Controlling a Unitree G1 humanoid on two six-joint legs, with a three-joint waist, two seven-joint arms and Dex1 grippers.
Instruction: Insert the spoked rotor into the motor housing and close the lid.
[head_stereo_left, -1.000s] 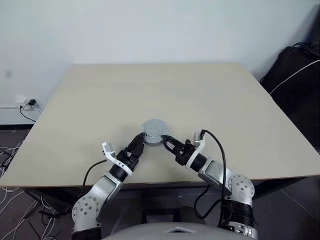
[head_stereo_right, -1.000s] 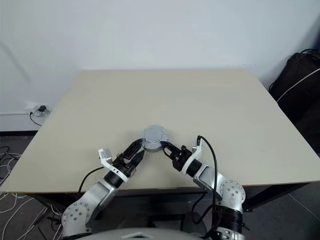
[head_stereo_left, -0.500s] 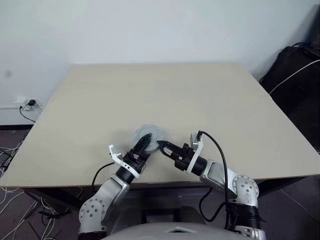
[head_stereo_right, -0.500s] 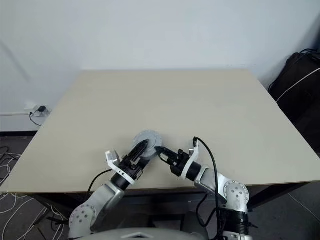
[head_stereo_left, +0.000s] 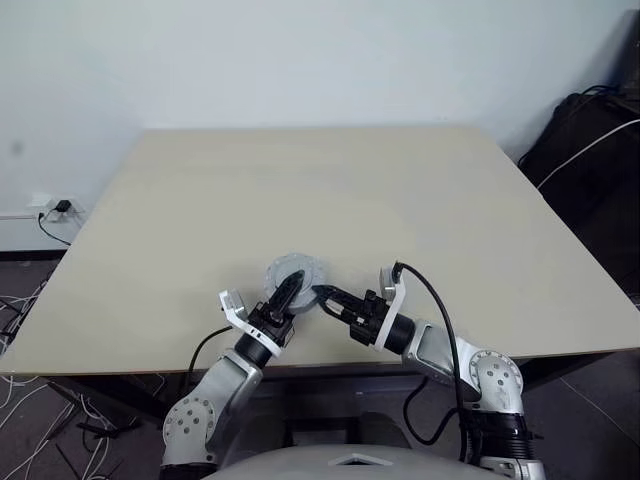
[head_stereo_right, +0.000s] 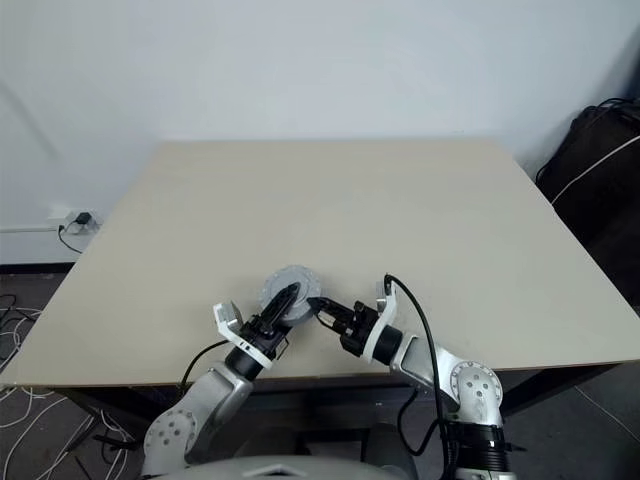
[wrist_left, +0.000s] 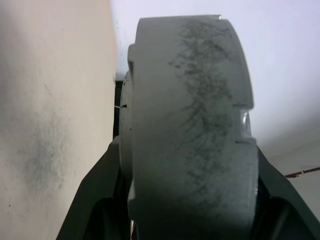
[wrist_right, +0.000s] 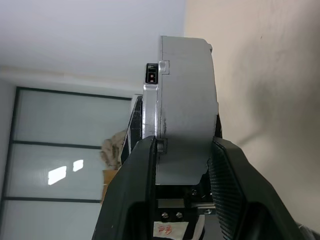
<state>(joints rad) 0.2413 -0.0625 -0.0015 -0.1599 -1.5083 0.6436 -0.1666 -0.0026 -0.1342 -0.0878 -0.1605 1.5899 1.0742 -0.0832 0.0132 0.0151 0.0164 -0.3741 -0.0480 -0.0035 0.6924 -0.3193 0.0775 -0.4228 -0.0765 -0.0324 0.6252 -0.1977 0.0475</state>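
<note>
My left gripper needs to lower the grey assembly and then let go of it, which is to set it free on the bare tabletop (head_stereo_left: 278, 243) farther out and to the left.
A grey round assembly is held flat near the table's front edge, with the lid (head_stereo_left: 296, 270) facing up on the motor housing (wrist_left: 200, 125). It hangs above the tabletop. The spoked rotor is hidden. My left gripper (head_stereo_left: 288, 292) reaches in from the near left and is shut on the assembly, one finger on each flat face. From the near right, my right gripper (head_stereo_left: 322, 294) is shut on the rim of the same assembly (wrist_right: 185, 115), fingers (wrist_right: 140, 180) on either face.
The beige table (head_stereo_left: 400, 190) stretches far beyond the assembly. Its front edge runs just below both wrists. A black bag with a white cable (head_stereo_left: 590, 140) stands off the table's right side. A wall outlet with cables (head_stereo_left: 55, 208) is low on the wall at left.
The assembly has shifted nearer to the front edge and slightly left. My left gripper has closed from wide open onto it. The right gripper kept its grip and drew back a little.
</note>
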